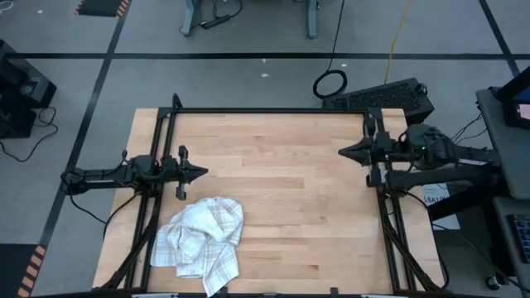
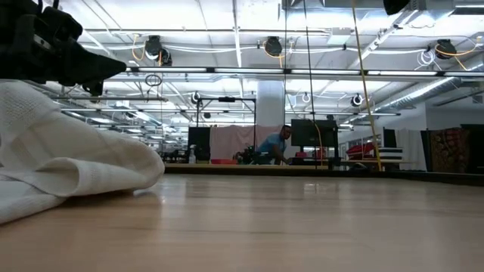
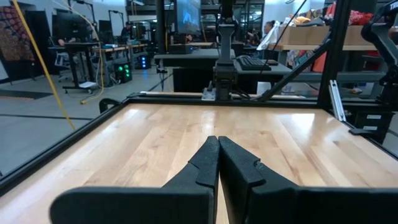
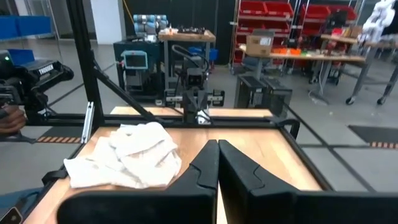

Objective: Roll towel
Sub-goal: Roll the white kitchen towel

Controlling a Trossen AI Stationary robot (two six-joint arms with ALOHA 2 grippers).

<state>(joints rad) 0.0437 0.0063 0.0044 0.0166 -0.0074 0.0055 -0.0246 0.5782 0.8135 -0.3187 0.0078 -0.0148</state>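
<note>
Next, I close my left gripper on the far end (image 1: 226, 220) of the crumpled towel, on the side of the towel toward the middle of the table.
The towel (image 1: 203, 244), white with a grey-tan plaid grid, lies crumpled in a heap on the wooden table (image 1: 281, 174) near its front left corner; it also shows as the towel (image 4: 127, 162) in the right wrist view and the towel (image 2: 60, 162) in the low view. My left gripper (image 1: 201, 173) is shut and empty at the table's left edge, just beyond the heap's far side. My right gripper (image 1: 344, 151) is shut and empty at the right edge, raised above the table and pointing level toward the left.
A black metal frame (image 1: 265, 110) runs around the table's far, left and right edges. A keyboard (image 1: 377, 95) sits on a desk to the right of the table, toward the front. Bare wood (image 1: 306, 215) spreads across the table's middle and right. A person's hand (image 4: 9, 121) shows at the room's edge.
</note>
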